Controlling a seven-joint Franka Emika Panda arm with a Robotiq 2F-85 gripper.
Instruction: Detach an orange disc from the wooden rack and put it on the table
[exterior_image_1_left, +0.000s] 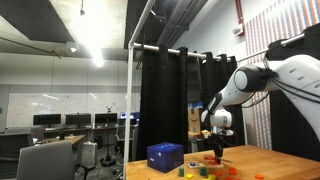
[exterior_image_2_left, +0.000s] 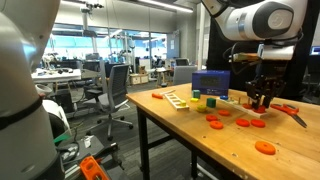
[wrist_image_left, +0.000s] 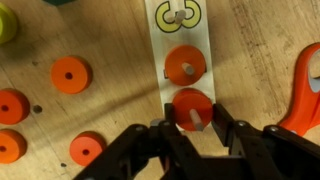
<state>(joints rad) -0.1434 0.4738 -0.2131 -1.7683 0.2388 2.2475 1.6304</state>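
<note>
The orange disc, still on its peg, will be released by my gripper on the table (exterior_image_1_left: 245, 169) next to the loose orange discs, toward the base of the arm.
In the wrist view a pale wooden rack strip (wrist_image_left: 182, 40) runs up the middle with pegs. Two orange discs sit on its pegs: one higher up (wrist_image_left: 185, 65) and one nearer me (wrist_image_left: 190, 105). My gripper (wrist_image_left: 193, 125) has a black finger pressed against each side of the nearer disc, which is still on its peg. The light tan table (wrist_image_left: 110, 110) lies underneath. In both exterior views the gripper (exterior_image_2_left: 262, 100) (exterior_image_1_left: 215, 150) is down at the tabletop (exterior_image_2_left: 200, 145).
Several loose orange discs lie on the table left of the rack (wrist_image_left: 70, 75) (wrist_image_left: 86, 150) and near the front edge (exterior_image_2_left: 264, 147). A larger orange piece (wrist_image_left: 305, 90) lies right of the rack. A blue box (exterior_image_2_left: 210, 83) (exterior_image_1_left: 165, 156) stands behind small coloured blocks.
</note>
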